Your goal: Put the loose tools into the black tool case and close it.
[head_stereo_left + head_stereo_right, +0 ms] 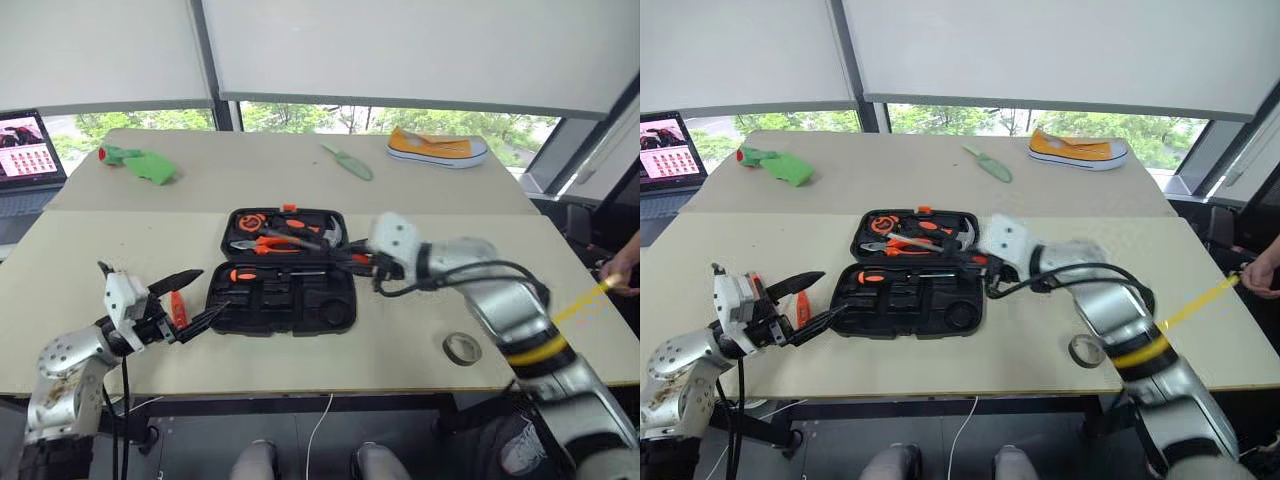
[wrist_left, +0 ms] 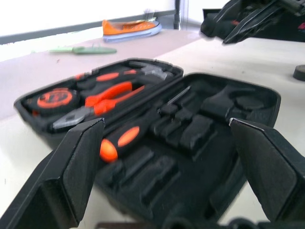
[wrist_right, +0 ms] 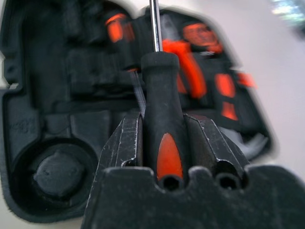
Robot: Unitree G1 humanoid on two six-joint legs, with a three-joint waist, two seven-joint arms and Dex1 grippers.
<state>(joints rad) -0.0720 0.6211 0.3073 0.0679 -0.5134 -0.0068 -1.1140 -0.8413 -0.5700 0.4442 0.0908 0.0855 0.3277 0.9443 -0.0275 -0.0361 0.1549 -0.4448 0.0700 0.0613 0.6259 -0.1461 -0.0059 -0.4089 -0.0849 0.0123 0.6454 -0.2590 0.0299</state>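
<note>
Next, my right gripper releases the second screwdriver in the black tool case [image 1: 295, 282] [image 3: 118, 86], so that it lies along the near side of the orange-and-black screwdriver.
The black tool case [image 1: 340, 300] lies open in the middle of the near table, with pliers, a tape measure and one orange-and-black screwdriver [image 1: 245, 274] in its slots. My right gripper [image 1: 356, 262] hovers over the case's right side, shut on a second screwdriver [image 3: 164, 129] by its handle, the shaft pointing across the case. My left gripper [image 1: 195, 298] stands open just left of the case. The orange utility knife [image 1: 178, 306] lies on the table between its fingers. The dark tape roll [image 1: 461, 348] lies right of the case near the front edge.
On the far table are a green trowel [image 1: 347, 160], a yellow sneaker [image 1: 437, 147] and a green object [image 1: 140, 163]. A laptop [image 1: 25, 150] sits at far left. A person's hand [image 1: 625, 265] is at the right edge, near the loose end of the yellow band on my right arm.
</note>
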